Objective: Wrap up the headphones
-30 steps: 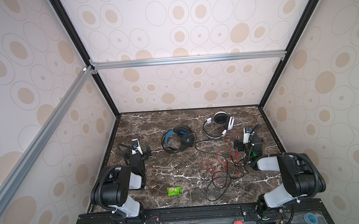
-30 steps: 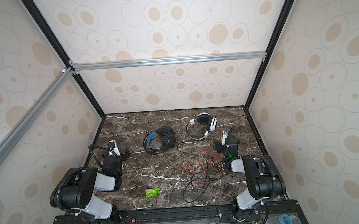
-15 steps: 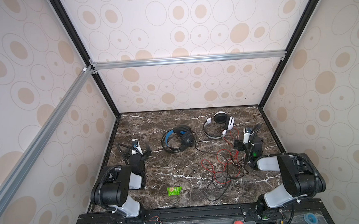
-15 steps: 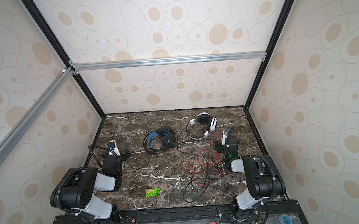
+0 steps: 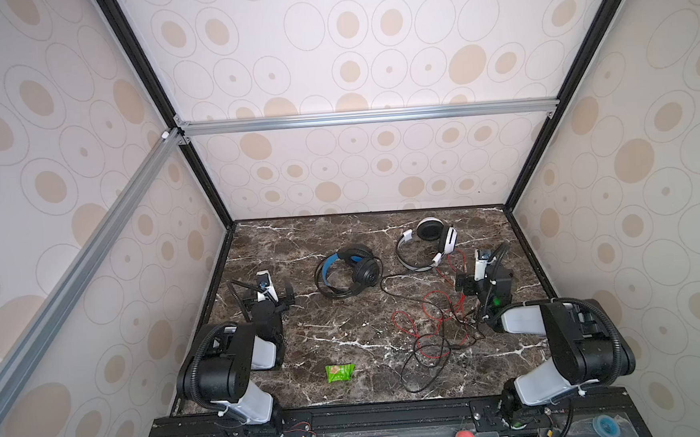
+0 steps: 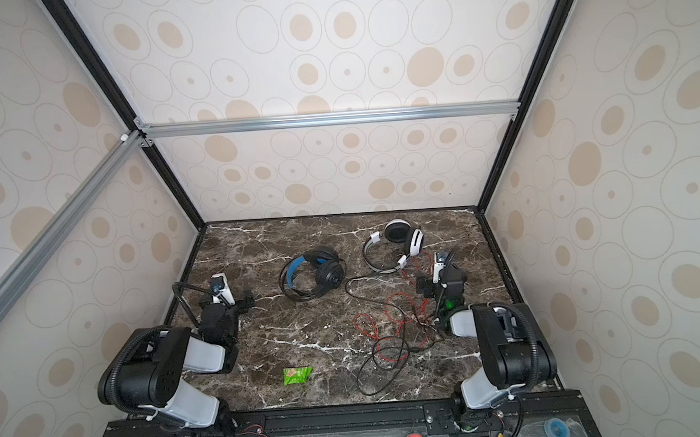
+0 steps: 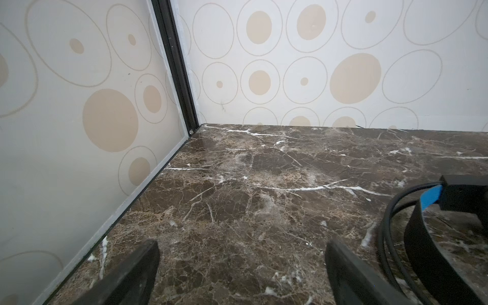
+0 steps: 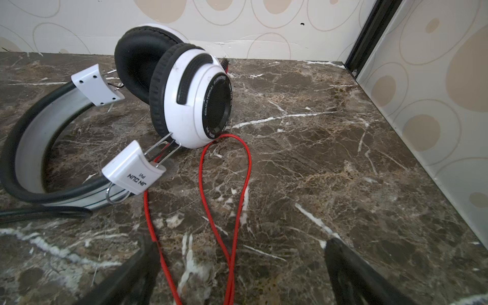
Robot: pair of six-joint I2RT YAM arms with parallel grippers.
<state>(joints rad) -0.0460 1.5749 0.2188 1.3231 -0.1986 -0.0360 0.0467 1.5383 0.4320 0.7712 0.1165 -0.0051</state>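
Note:
My left gripper is to go to the black headphones next and close on the middle of their headband point(image 5: 319, 277) point(image 7: 404, 241), opposite the ear cushions.
The black headphones point(image 5: 349, 271) point(image 6: 312, 274) with a blue inner headband lie flat mid-table, their thin black cable point(image 5: 416, 373) trailing toward the front. The white headphones point(image 5: 427, 244) point(image 6: 393, 244) with black cushions lie at the back right. Their red cable point(image 5: 429, 318) is tangled loosely with the black one. My left gripper point(image 5: 265, 293) point(image 7: 241, 253) stands open low over bare marble, left of the black headband point(image 7: 422, 237). My right gripper point(image 5: 485, 278) point(image 8: 241, 256) is open just in front of the white headphones point(image 8: 195, 100). Loops of red cable point(image 8: 224, 184) lie on the table between its fingers.
A small green packet point(image 5: 340, 372) point(image 6: 297, 374) lies near the table's front edge. Patterned walls enclose the marble table on the left point(image 7: 79, 132), back and right point(image 8: 435, 105). The cable tangle spreads over the front right area.

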